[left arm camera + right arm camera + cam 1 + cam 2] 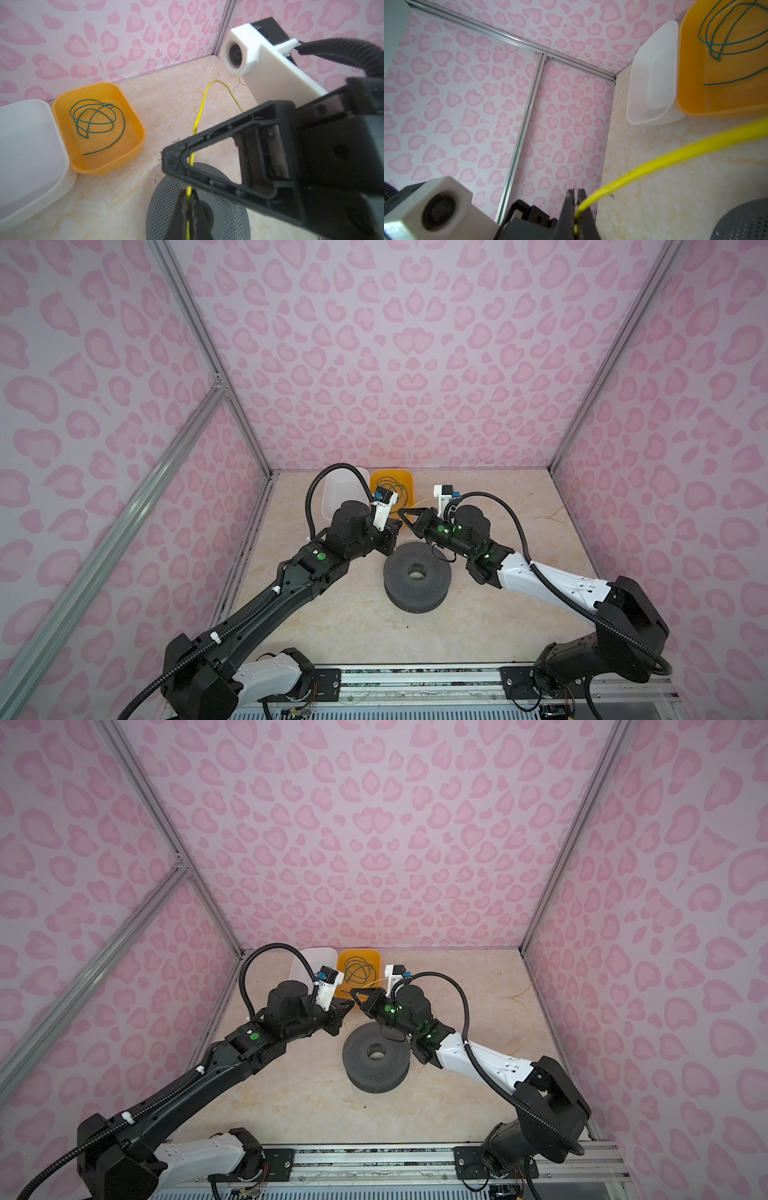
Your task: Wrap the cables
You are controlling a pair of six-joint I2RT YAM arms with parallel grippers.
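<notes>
My left gripper is holding the yellow cable along with my right one while the grey spool lies flat, so it should let go of the cable and tip the spool up by its rim [387,573].
The yellow cable [199,114] runs over the floor and up between both grippers. My left gripper [188,195] is shut on it above the grey perforated spool [166,207]. My right gripper [577,193] is also shut on the yellow cable [675,155], a short way along it. In both top views the two grippers [395,526] [401,512] meet tip to tip just behind the spool [417,576], in front of the orange tub [405,479]. The rest of the yellow cable [575,547] trails along the right wall. The dark green cable [97,118] lies coiled in loose loops inside the orange tub [143,128].
A white tub [340,493] stands left of the orange one against the back wall. Pink patterned walls with aluminium posts close in the floor on three sides. The arms' black ribbed hoses arch above both wrists.
</notes>
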